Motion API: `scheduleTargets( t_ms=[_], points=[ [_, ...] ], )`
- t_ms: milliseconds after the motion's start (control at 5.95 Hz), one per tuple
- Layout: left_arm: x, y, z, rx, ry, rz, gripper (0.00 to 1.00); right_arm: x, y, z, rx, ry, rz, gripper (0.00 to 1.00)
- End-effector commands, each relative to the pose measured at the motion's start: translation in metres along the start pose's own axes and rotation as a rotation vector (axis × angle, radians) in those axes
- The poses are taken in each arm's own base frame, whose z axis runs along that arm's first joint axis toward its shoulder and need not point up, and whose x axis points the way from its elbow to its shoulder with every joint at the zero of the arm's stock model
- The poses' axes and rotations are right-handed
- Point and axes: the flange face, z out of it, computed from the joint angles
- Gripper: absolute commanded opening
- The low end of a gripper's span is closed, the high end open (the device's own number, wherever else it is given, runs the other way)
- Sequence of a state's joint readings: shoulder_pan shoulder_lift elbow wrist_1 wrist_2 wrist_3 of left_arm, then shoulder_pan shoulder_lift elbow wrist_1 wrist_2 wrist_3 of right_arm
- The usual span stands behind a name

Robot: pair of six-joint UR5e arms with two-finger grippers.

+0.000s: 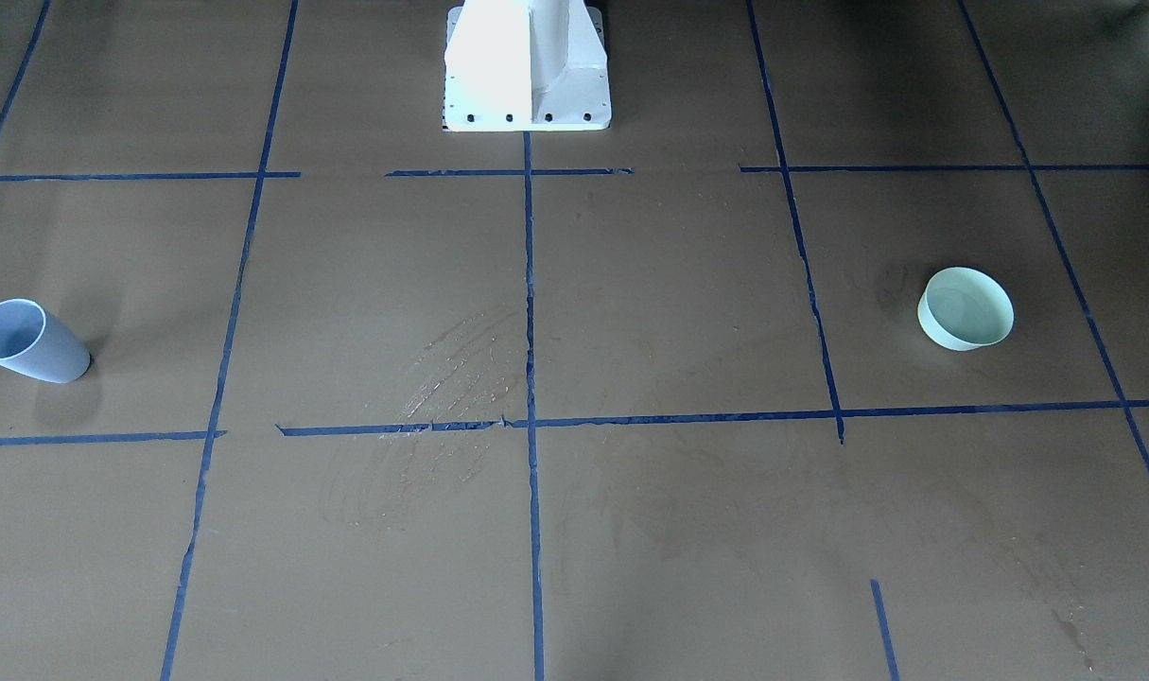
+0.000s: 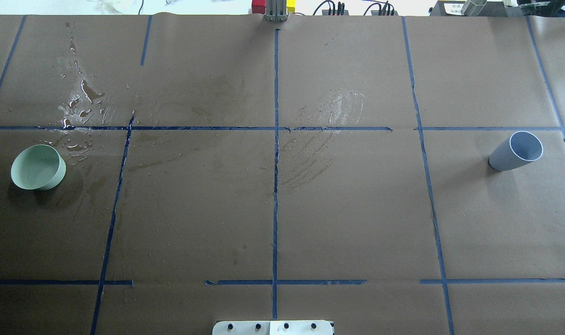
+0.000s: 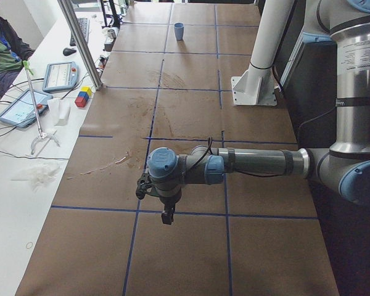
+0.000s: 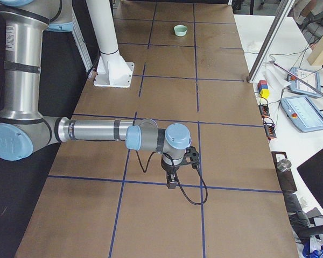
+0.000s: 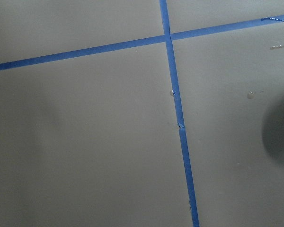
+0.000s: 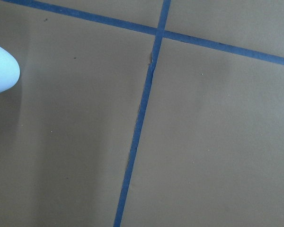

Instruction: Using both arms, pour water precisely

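The robot's left gripper will close on the green cup's rim (image 1: 1005, 294), on the side that faces away from the grey-blue cup.
A pale green low cup (image 2: 38, 166) stands on the table's left side and also shows in the front-facing view (image 1: 966, 308). A grey-blue taller cup (image 2: 516, 151) stands on the right side, also in the front-facing view (image 1: 30, 340). Neither arm shows in the overhead or front-facing views. The left arm's gripper (image 3: 166, 214) hangs over the table's near left end, away from the green cup. The right arm's gripper (image 4: 171, 180) hangs over the near right end, away from the grey-blue cup (image 6: 2, 68). I cannot tell whether either gripper is open or shut.
Water is spilled on the brown paper beyond the green cup (image 2: 80, 100), and a wet smear (image 2: 324, 125) lies near the centre. The white pedestal base (image 1: 527, 71) stands at the robot's edge. Tablets and coloured blocks (image 3: 83, 97) lie on a side table.
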State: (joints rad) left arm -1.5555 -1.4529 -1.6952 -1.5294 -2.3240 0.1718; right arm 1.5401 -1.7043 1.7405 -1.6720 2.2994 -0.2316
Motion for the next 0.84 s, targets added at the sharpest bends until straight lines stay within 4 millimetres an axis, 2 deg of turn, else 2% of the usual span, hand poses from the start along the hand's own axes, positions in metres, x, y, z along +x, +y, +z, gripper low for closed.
scheduleTargets(
  t_ms=[0,336,504,672],
  points=[
    [0.000,0.000,-0.001,0.002,0.000,0.003,1.00,0.000,0.000,0.000,0.000,0.000,0.000,1.00],
    [0.005,-0.008,-0.007,0.027,-0.011,0.027,1.00,-0.001,-0.001,-0.002,0.004,0.001,-0.002,1.00],
    [0.014,-0.014,-0.019,0.073,-0.021,0.072,1.00,-0.002,-0.001,-0.002,0.005,0.001,-0.003,1.00],
    [0.023,-0.029,-0.030,0.112,-0.026,0.104,1.00,-0.002,-0.001,-0.002,0.005,0.000,-0.003,1.00]
  ],
)
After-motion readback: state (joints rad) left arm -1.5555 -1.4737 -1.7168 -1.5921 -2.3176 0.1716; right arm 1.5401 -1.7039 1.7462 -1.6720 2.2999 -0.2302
